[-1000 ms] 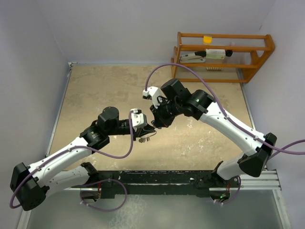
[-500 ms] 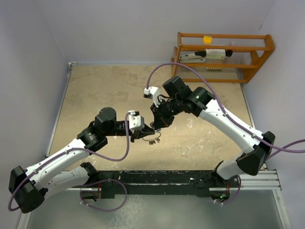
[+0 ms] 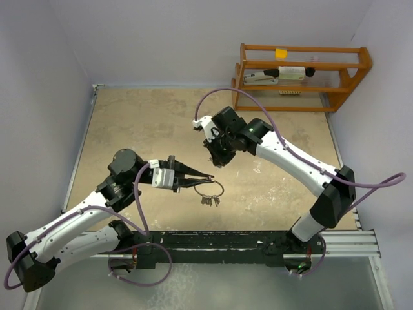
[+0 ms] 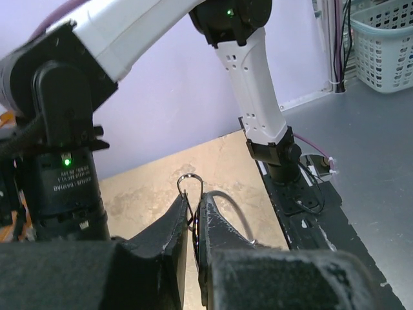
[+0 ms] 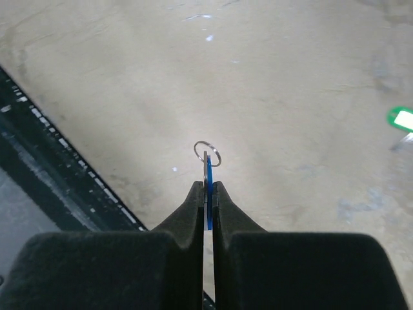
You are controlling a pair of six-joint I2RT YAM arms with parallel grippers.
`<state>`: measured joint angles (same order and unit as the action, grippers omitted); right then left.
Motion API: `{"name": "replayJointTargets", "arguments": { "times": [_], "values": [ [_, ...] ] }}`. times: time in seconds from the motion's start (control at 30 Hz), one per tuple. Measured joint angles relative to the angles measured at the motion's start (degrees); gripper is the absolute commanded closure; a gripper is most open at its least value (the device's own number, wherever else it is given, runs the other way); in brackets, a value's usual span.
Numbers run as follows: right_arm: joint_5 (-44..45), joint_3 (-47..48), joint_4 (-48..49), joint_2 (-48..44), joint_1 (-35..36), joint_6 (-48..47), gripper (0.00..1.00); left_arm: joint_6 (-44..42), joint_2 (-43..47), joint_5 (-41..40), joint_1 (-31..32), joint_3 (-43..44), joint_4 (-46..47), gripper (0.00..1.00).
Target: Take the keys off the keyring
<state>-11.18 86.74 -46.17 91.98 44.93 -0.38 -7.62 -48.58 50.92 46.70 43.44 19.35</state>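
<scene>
Next, I set the keyring with my left gripper on the bare table (image 3: 185, 148) between both grippers, farther from the black rail.
My left gripper (image 3: 205, 178) is shut on the keyring (image 3: 211, 189), a thin silver wire ring, and a few plain keys (image 3: 208, 201) hang from it over the table near the front. In the left wrist view the ring's loop (image 4: 190, 183) sticks out past the shut fingertips (image 4: 179, 213). My right gripper (image 3: 217, 159) is a short way behind, apart from the left one. It (image 5: 208, 188) is shut on the blue-headed key (image 5: 210, 169), which carries a small silver ring (image 5: 208, 154) at its tip. A green-headed key (image 5: 402, 119) lies on the table.
A wooden rack (image 3: 303, 71) with small items stands at the back right. The black mounting rail (image 3: 258, 240) runs along the near edge. The right arm (image 4: 258, 97) fills the upper left wrist view, with a white basket (image 4: 387, 32) beyond the table.
The two grippers have come apart. My left gripper swung up with the keyring and its keys. My right gripper drew back and down with the blue key.
</scene>
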Motion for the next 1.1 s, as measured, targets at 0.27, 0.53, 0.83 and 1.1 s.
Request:
{"name": "replayJointTargets", "arguments": {
  "times": [0.27,0.53,0.83,1.1],
  "values": [
    [16.33,-0.66,2.84,-6.75,-1.20,1.97,1.00,-1.20,-2.62,-7.48,0.00,-0.02,-3.76,1.00],
    [24.70,-7.50,12.61,-17.86,-6.67,4.46,1.00,2.51,-12.83,-24.13,-4.00,-0.04,-3.10,1.00],
    [24.06,-11.08,18.78,-15.82,-9.79,5.84,1.00,15.63,-30.82,-33.35,-19.02,1.38,2.45,1.00],
    [19.52,-12.26,26.67,-7.06,-10.60,6.73,1.00,17.73,-35.87,-41.48,-20.06,1.70,2.19,1.00]
  ]
}}
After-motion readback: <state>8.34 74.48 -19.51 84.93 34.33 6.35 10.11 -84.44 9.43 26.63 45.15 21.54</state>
